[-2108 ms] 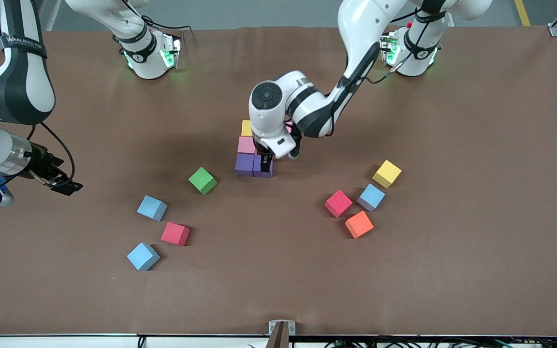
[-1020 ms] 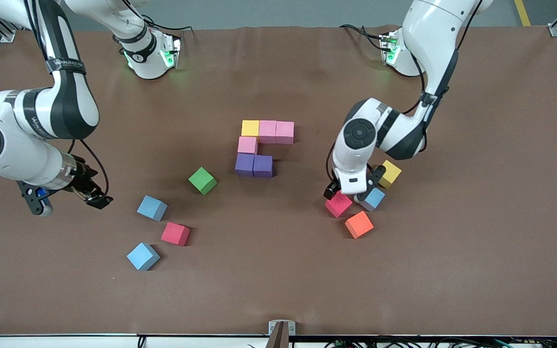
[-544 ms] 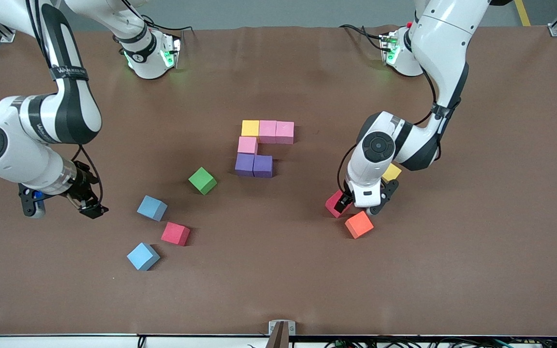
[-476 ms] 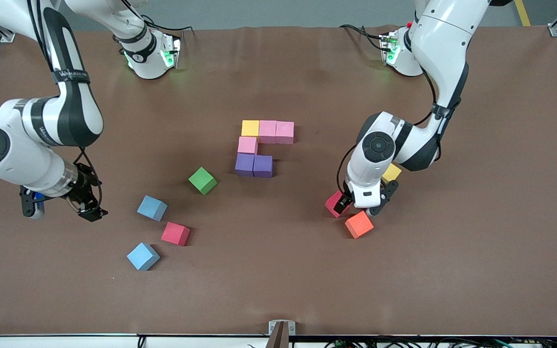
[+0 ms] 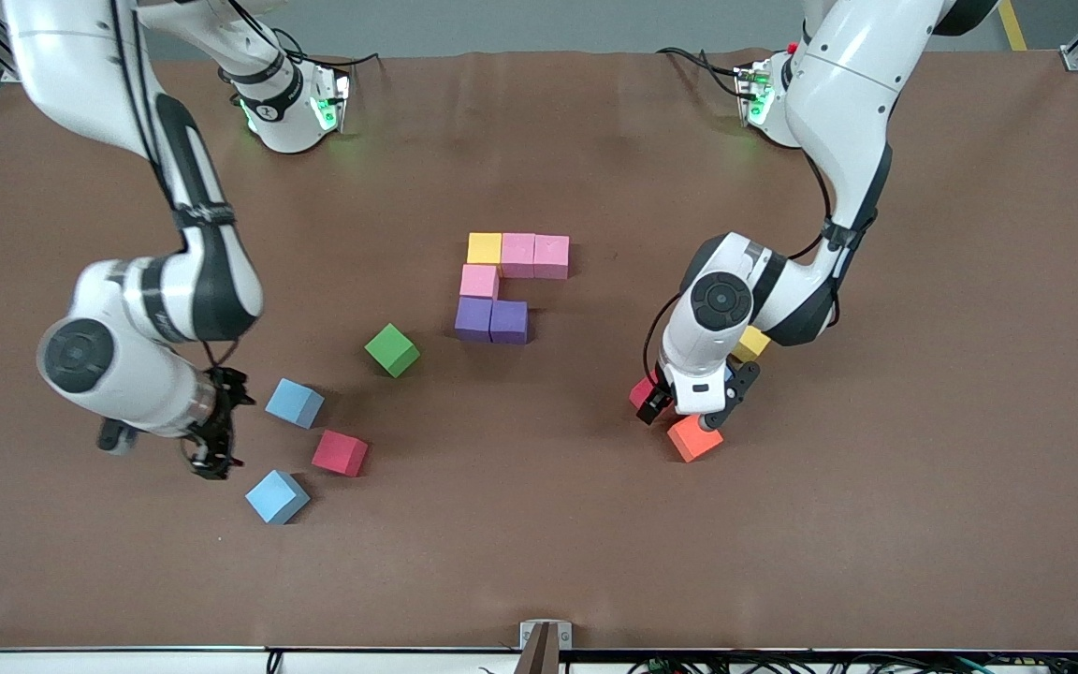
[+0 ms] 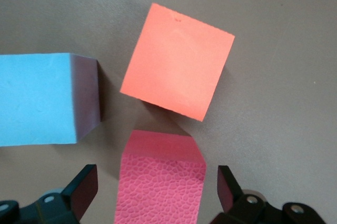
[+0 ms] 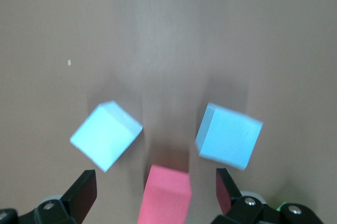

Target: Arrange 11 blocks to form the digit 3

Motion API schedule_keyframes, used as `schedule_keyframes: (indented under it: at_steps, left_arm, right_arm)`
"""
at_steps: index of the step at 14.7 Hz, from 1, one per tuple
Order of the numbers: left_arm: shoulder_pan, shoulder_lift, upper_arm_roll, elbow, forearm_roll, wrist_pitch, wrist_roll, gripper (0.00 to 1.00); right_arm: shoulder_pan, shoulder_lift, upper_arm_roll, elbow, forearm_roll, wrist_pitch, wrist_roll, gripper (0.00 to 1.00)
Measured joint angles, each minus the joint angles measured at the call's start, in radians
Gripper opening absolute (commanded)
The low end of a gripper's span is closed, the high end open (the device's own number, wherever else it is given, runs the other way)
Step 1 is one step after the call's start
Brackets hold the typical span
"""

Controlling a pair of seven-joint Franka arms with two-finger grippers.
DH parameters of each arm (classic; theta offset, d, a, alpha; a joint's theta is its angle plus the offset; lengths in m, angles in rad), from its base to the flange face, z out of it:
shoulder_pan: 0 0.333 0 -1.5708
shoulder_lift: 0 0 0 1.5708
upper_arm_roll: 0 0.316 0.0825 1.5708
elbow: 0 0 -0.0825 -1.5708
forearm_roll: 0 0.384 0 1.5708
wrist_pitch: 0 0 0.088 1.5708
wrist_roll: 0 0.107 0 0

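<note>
I should next move my right gripper to the red block that sits between the light blue blocks and close it on that block's opposite sides (image 5: 339, 453) (image 7: 165, 197).
The partial digit 5 (image 5: 502, 285) lies mid-table: a yellow block (image 5: 484, 248), three pink ones and two purple ones (image 5: 491, 320). My left gripper (image 5: 689, 410) (image 6: 157, 190) is low and open, its fingers on either side of a red block (image 5: 642, 391) (image 6: 160, 176) with gaps. An orange block (image 5: 694, 438) (image 6: 176, 63) and a light blue block (image 6: 37, 97) sit beside it. My right gripper (image 5: 211, 454) (image 7: 155, 190) is open over the table, next to two light blue blocks (image 5: 294, 402) (image 5: 276, 496) and another red block (image 5: 340, 452) (image 7: 166, 195).
A green block (image 5: 392, 349) sits alone between the right arm's loose blocks and the figure. A yellow block (image 5: 750, 343) is partly hidden under the left arm's wrist. The brown table (image 5: 539, 543) is bare near the front camera.
The left arm left the figure, crossed to the loose blocks at its end and came down around the red block. The right arm swung in toward the light blue and red blocks.
</note>
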Motion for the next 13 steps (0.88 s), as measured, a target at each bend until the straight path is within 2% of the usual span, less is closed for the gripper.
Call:
schedule_keyframes:
  at_steps: [1, 3, 4, 5, 10, 13]
  left_arm:
    - [-0.002, 0.010, -0.001, 0.009, 0.000, 0.000, 0.000, 0.88]
    - [-0.005, 0.021, -0.003, 0.018, 0.000, 0.000, 0.000, 0.50]
    - [-0.006, 0.023, -0.003, 0.020, 0.000, 0.000, 0.000, 0.39]
    - [-0.006, 0.026, -0.003, 0.020, 0.000, 0.000, 0.000, 0.32]
    - [-0.013, 0.028, -0.003, 0.024, 0.000, -0.012, -0.033, 0.30]
    - [-0.052, 0.019, -0.009, 0.030, 0.000, -0.054, -0.237, 0.30]
  right_arm:
    - [0.019, 0.028, 0.001, 0.024, 0.001, 0.000, 0.021, 1.00]
    - [0.045, 0.056, 0.003, 0.044, 0.011, 0.000, 0.032, 1.00]
    - [0.055, 0.060, 0.004, 0.046, 0.016, 0.000, 0.032, 1.00]
    - [0.063, 0.063, 0.006, 0.046, 0.019, 0.000, 0.032, 1.00]
    - [0.070, 0.088, 0.037, 0.046, 0.027, 0.025, 0.027, 1.00]
    - [0.070, 0.131, 0.044, 0.046, 0.058, 0.053, 0.021, 1.00]
